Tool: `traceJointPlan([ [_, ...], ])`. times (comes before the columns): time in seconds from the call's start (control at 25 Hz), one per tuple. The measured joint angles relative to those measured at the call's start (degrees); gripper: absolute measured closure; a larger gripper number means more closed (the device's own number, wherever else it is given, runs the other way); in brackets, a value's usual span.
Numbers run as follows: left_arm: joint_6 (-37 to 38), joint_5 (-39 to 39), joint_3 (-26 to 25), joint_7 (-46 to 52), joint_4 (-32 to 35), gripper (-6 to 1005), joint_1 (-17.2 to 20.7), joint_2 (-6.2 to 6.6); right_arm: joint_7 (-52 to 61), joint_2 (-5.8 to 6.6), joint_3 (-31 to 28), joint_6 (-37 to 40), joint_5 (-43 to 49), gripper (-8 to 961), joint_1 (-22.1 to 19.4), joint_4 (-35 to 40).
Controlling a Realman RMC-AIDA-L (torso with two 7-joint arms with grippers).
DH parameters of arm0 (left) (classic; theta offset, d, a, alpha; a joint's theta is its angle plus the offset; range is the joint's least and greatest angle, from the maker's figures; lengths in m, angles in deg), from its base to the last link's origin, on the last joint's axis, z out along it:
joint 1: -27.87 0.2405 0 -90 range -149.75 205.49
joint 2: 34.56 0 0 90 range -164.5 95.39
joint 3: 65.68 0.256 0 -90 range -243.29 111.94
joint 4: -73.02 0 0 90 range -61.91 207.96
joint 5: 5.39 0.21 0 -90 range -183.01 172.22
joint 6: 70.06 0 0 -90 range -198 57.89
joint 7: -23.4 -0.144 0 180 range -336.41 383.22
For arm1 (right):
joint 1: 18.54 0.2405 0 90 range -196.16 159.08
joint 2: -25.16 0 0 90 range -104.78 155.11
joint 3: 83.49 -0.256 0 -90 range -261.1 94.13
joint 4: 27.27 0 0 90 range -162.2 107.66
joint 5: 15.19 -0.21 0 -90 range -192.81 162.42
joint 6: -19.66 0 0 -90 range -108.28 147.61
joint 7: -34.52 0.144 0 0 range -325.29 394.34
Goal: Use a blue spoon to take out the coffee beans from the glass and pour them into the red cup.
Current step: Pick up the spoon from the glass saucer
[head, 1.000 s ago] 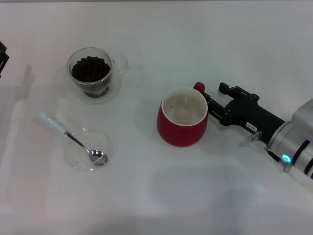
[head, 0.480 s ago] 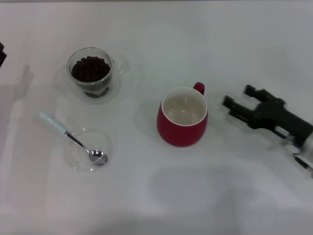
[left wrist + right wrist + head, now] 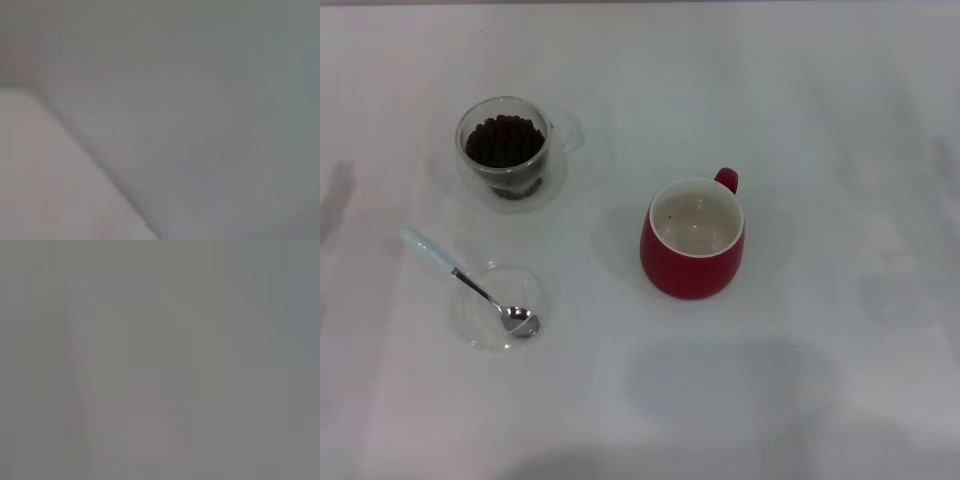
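The robot's left gripper needs to next move to the end of the blue spoon's pale handle [image 3: 421, 243], away from the clear dish, and close there.
In the head view the clear glass [image 3: 510, 150] stands at the back left, with its handle on the right side and a heap of dark coffee beans [image 3: 504, 141] inside. The blue spoon [image 3: 470, 283] lies to the front left, its pale handle pointing up-left and its metal bowl resting in a shallow clear dish [image 3: 500, 305]. The red cup [image 3: 693, 238] stands upright in the middle, creamy inside, handle at the back right. Neither gripper shows in any view. The right wrist view shows only blank grey; the left also shows a paler surface with a slanting edge at the lower left.
The white table [image 3: 800, 400] carries only these things. Faint shadows lie near its left edge.
My right gripper, which was beside the red cup's handle, has drawn away to the right and left the view. The dark part at the left edge has also gone.
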Motion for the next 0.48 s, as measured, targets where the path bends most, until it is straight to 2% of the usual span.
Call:
traceJointPlan([
  [0.04,3.6,5.5,0.0,12.9,-4.0,110,0.4,1.42,-1.4,-0.02,-1.8,0.0,0.0,81,0.2,0.7],
  [0.12,6.3,8.5,0.0,17.7,-6.1,110,0.5,2.10,-3.0,-0.02,-3.3,-0.8,0.0,81,1.0,1.6],
  [0.16,9.9,11.5,0.0,21.5,-8.1,110,0.9,2.91,-3.2,-0.02,-3.4,-1.5,0.0,81,1.6,1.7],
  [0.24,14.7,15.7,0.0,23.8,-9.9,110,1.4,4.04,-3.5,0.03,-3.5,-3.4,0.1,81,3.2,1.7],
  [0.36,17.3,22.7,0.1,25.0,-10.3,110,1.5,5.17,-3.6,0.11,-3.3,-6.4,0.3,81,5.4,1.7],
  [0.48,17.4,26.6,0.1,25.5,-10.3,109,1.2,5.34,-3.6,0.10,-3.1,-7.5,0.4,82,7.0,1.8],
])
